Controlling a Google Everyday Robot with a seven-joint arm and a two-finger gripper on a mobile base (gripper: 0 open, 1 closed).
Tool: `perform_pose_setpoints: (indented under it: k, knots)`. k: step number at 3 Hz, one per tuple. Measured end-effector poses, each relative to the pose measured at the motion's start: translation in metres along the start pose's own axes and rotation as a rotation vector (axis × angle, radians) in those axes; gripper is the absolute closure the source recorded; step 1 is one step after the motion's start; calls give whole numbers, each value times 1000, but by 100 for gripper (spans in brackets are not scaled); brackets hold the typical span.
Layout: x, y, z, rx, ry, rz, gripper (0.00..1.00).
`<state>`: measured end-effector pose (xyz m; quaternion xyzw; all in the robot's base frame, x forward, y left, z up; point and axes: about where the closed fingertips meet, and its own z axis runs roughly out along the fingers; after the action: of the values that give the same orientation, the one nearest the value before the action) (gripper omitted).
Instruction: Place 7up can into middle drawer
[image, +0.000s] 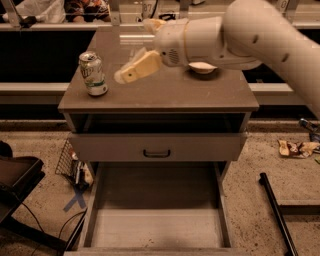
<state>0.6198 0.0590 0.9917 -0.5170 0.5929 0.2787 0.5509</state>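
The robot's gripper needs to next move to the 7up can on the cabinet top and close around the can's middle (94, 75), below its silver top.
The 7up can (93, 73), silver-topped with a green and white label, stands upright at the left of the cabinet top (165, 95). My gripper (125, 71) hovers well above the top, a short way right of the can and apart from it. It is open and empty, with its cream fingers (140, 67) pointing left at the can. The middle drawer (155, 227) is pulled far out below and shows a bare grey floor and low side walls.
A white bowl (202, 68) sits at the back right of the top, mostly hidden behind my arm. A grey drawer front with a small dark handle (156, 153) sits above the open drawer. A wire basket (70, 162) and a black pole (280, 215) are on the floor.
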Motion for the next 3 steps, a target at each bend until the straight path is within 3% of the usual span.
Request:
perform_pose_setpoints:
  k: [2, 3]
  knots:
    - [35, 16, 94, -90, 17, 81, 0]
    - [52, 17, 130, -133, -15, 160, 0]
